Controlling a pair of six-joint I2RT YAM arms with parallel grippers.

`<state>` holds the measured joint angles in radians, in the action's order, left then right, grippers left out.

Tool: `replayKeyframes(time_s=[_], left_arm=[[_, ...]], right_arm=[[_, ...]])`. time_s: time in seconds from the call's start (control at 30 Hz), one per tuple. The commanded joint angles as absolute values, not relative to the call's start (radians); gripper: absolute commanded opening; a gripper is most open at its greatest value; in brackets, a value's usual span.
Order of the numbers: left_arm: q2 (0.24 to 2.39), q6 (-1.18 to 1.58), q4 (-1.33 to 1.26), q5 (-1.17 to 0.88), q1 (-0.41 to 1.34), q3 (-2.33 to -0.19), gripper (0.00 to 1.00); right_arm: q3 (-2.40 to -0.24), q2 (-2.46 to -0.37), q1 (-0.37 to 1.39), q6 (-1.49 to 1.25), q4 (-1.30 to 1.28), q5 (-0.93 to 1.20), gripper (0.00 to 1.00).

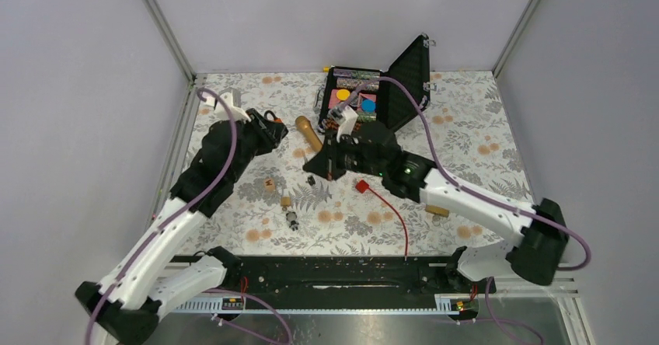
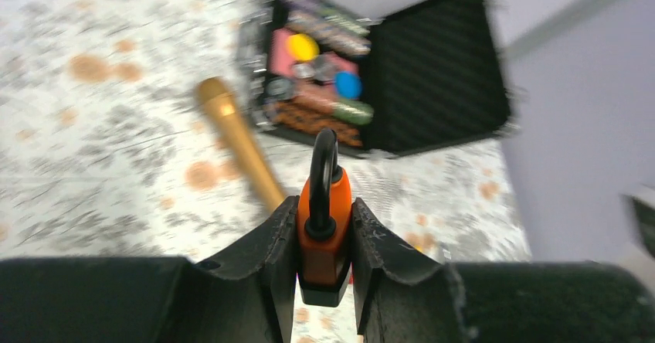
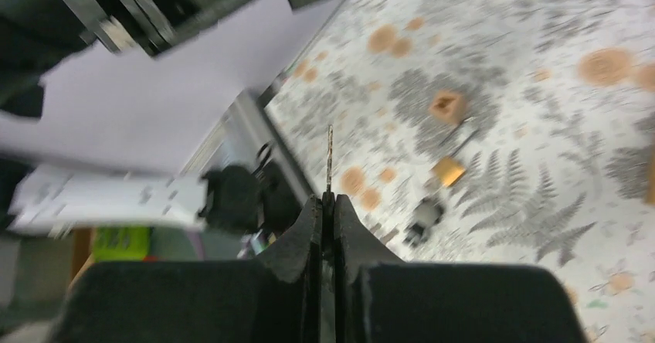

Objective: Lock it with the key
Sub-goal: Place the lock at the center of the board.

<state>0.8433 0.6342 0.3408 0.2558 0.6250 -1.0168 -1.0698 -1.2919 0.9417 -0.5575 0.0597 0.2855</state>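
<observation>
My left gripper is going to set the orange padlock down and let go of it on the floral mat [image 1: 283,155] [image 2: 157,188] between the gold microphone and the small wooden cube. The padlock is held off the mat now.
My left gripper [image 2: 324,210] is shut on an orange padlock [image 2: 324,239] with a black base. Its black shackle [image 2: 323,165] points away from the wrist. In the top view the left gripper [image 1: 268,121] holds the padlock [image 1: 269,116] at the left of the mat, off the surface. My right gripper [image 3: 328,198] is shut on a thin metal key [image 3: 329,157], seen edge-on, with its blade sticking out past the fingertips. In the top view the right gripper [image 1: 317,166] is at the mat's middle, apart from the padlock and to its right.
An open black case [image 1: 404,77] with coloured pieces stands at the back. A gold microphone [image 1: 308,133] lies between the grippers. A red plug with a red cable [image 1: 362,186], a small wooden cube, a small brass padlock [image 1: 286,201], a small metal part [image 1: 292,221] and a wood block [image 1: 437,210] lie on the floral mat.
</observation>
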Motion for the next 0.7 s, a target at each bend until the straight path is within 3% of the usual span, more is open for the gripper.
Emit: replayKeyframes(time_s=[0.0, 0.27, 0.67], left_arm=[[0.951, 0.714, 0.297, 0.158, 0.438, -0.957, 0.0], [1.264, 0.679, 0.151, 0.008, 0.244, -0.905, 0.0], [1.654, 0.667, 0.01, -0.216, 0.181, -0.97, 0.01]], right_arm=[[-1.205, -1.471, 0.913, -0.563, 0.044, 0.018, 0.0], [-1.488, -1.881, 0.833, -0.557, 0.08, 0.071, 0.0], [-1.808, -2.263, 0.83, -0.577, -0.068, -0.041, 0.02]])
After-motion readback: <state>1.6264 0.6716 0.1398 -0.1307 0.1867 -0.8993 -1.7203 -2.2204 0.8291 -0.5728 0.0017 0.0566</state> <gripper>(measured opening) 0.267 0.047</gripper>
